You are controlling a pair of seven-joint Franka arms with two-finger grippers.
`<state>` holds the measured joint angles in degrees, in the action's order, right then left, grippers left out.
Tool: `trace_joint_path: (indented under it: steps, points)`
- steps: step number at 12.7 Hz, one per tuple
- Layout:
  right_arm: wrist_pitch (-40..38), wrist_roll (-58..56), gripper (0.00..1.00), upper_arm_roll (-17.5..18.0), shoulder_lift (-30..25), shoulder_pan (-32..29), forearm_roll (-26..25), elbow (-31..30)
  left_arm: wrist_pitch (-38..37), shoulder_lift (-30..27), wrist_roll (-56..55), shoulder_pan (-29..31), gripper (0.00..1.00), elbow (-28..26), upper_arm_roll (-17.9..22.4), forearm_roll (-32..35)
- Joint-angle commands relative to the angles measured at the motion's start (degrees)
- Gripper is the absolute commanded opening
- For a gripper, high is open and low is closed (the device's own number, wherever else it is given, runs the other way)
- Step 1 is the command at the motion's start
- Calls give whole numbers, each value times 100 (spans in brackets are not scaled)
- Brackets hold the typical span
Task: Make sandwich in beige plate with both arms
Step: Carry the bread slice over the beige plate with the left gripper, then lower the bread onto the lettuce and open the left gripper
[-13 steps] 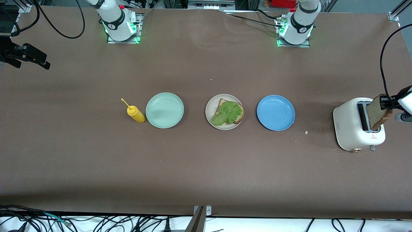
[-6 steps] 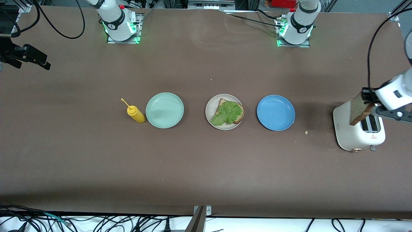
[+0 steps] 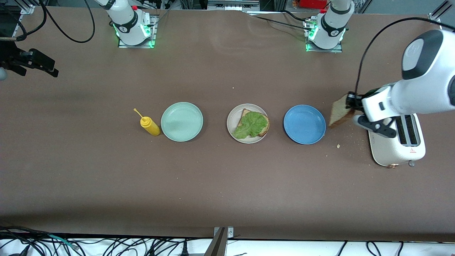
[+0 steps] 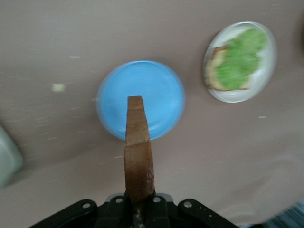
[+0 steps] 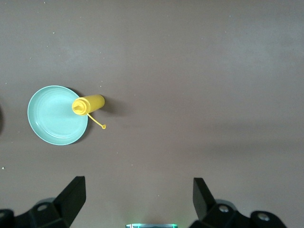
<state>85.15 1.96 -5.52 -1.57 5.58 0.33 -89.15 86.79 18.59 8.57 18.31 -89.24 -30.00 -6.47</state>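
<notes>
The robot's left gripper should release the second bread slice, now held upright over the table, on top of the green lettuce leaf [image 3: 247, 121] [image 4: 241, 64] on the beige plate.
The beige plate [image 3: 234, 125] sits mid-table and holds one bread slice topped with a ruffled green lettuce leaf [image 3: 252, 124]; it also shows in the left wrist view [image 4: 266, 71]. My left gripper [image 3: 351, 102] is shut on a second bread slice [image 3: 340, 112], held upright in the air over the table between the blue plate [image 3: 304, 124] and the toaster [image 3: 396, 140]. In the left wrist view the slice [image 4: 138, 152] stands edge-on between the fingers, over the blue plate [image 4: 156, 90]. My right gripper [image 5: 138, 192] is open and empty, raised at the right arm's end of the table.
A mint-green plate [image 3: 181, 121] and a yellow mustard bottle [image 3: 150, 126] lie toward the right arm's end. The white toaster stands at the left arm's end. Crumbs [image 3: 338, 145] lie between the toaster and the blue plate.
My left gripper has lifted the bread slice out of the toaster and carried it toward the blue plate. The right arm has moved slightly toward the table's middle.
</notes>
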Motion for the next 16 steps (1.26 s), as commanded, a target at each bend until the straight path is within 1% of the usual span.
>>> trace_joint_path:
  steps: [1, 2, 3, 5, 7, 10, 12, 13, 15, 16]
  points:
    - [-60, 42, 100, 16, 61, -4, -6, 152, 13, 451, -329, -380, 0, 135, 3, -705]
    - [-60, 50, 100, 16, 61, 13, -15, 152, 83, 627, -329, -520, 0, 161, -6, -872]
    - [-43, 33, 100, 7, 69, -4, -15, 152, 284, 794, -338, -705, 0, 162, 3, -1178]
    - [-8, 33, 100, -11, 87, -4, 2, 144, 1021, 1285, -356, -925, 0, 136, 3, -1916]
    - [-7, 33, 100, -2, 105, -4, 20, 152, 1576, 1874, -356, -1101, 0, 170, 3, -2462]
    - [63, 33, 100, 7, 105, 13, 29, 144, 2332, 2219, -268, -1444, 0, 135, 3, -3262]
    - [72, 33, 100, 16, 105, 13, 20, 144, 2553, 2500, -216, -1506, 0, 127, 3, -3343]
    - [72, 33, 100, 16, 105, 13, 20, 144, 2571, 2536, 28, -1541, 0, 100, 3, -3361]
    - [72, 33, 100, 7, 113, 13, 20, 144, 2563, 2781, 678, -1506, 0, 30, 12, -3370]
    - [72, 33, 100, 7, 105, 22, 20, 144, 2563, 2817, 812, -1498, 0, -40, 12, -3370]
